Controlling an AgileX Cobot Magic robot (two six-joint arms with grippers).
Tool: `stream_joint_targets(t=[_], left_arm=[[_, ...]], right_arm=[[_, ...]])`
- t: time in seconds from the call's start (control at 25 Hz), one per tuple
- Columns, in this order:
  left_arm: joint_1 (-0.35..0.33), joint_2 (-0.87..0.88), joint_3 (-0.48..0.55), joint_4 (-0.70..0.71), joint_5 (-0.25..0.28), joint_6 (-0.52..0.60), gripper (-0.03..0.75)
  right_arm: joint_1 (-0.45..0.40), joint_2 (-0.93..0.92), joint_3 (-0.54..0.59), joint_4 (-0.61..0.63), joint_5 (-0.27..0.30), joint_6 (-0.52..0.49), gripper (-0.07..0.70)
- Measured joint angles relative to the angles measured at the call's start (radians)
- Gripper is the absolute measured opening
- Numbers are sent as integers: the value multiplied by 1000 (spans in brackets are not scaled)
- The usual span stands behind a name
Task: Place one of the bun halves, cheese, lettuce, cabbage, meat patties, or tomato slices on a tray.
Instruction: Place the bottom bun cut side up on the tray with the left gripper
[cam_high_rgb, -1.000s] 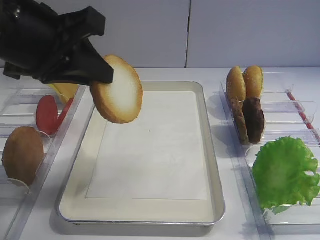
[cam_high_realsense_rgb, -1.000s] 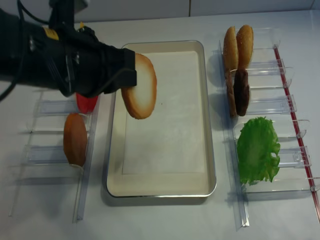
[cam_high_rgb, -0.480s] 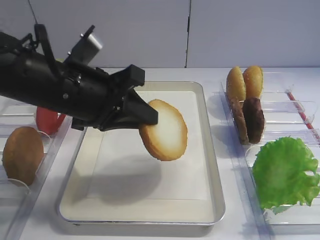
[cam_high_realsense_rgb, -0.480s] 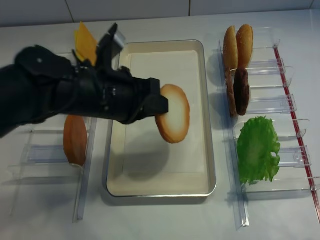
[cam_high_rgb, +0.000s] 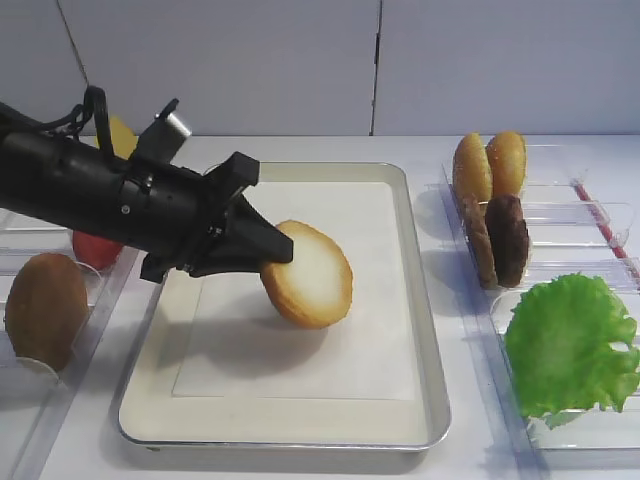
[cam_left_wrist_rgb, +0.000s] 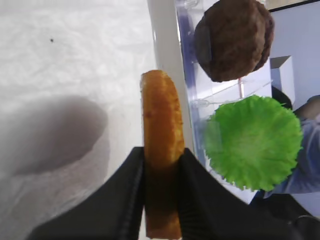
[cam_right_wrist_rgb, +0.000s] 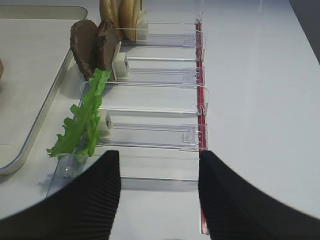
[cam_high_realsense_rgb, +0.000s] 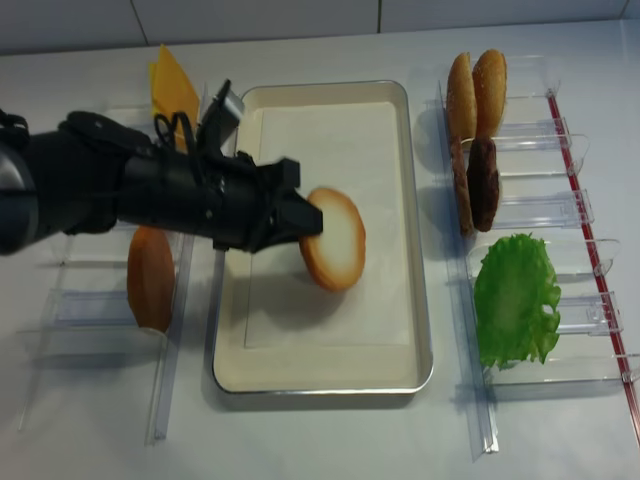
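Note:
Next, my left gripper puts the bun half down on the paper (cam_high_realsense_rgb: 325, 279) (cam_left_wrist_rgb: 72, 125) just below the middle of the silver tray.
My left gripper (cam_high_rgb: 281, 254) (cam_high_realsense_rgb: 311, 222) (cam_left_wrist_rgb: 161, 152) is shut on the bun half (cam_high_rgb: 308, 276) (cam_high_realsense_rgb: 336, 240) (cam_left_wrist_rgb: 161, 120). It grips the toasted rim, and the whitish cut face is turned toward the right. The bun half hangs tilted, low over the middle of the paper-lined silver tray (cam_high_rgb: 427, 330) (cam_high_realsense_rgb: 421, 300). Whether its lower edge touches the paper I cannot tell. My right gripper (cam_right_wrist_rgb: 159, 156) is open with nothing between its fingers. It hovers near the clear bin that holds the lettuce (cam_right_wrist_rgb: 84, 125) (cam_high_rgb: 570, 345) (cam_high_realsense_rgb: 515, 300).
Right-hand clear bins hold two meat patties (cam_high_rgb: 505, 240) (cam_high_realsense_rgb: 480, 185) and two domed buns (cam_high_rgb: 488, 165) on edge. Left-hand bins hold a tomato slice (cam_high_rgb: 93, 250), yellow cheese (cam_high_realsense_rgb: 172, 90) and a brown bun (cam_high_rgb: 45, 310). A red strip (cam_right_wrist_rgb: 201, 100) runs along the right bins.
The left gripper carried the bun half from above the tray's left rim rightward and down to the tray's middle. The bun now hangs much closer to the paper.

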Motion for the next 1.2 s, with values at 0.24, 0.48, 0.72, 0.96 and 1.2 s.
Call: stream_joint_targets(t=[0.24, 0.48, 0.72, 0.96, 1.2], left_arm=[[5, 45, 0, -55, 68, 49, 155], [5, 68, 0, -42, 70, 53, 154], [5, 95, 0, -22, 70, 53, 154], [5, 99, 0, -18, 64, 55, 153], [5, 99, 0, 13, 51, 53, 153]], right_arm=[[0, 0, 0, 0, 0, 0, 401], [0, 0, 0, 0, 0, 0, 401], [0, 0, 0, 0, 0, 0, 401], [0, 0, 0, 0, 0, 0, 401], [0, 0, 0, 0, 0, 0, 401]])
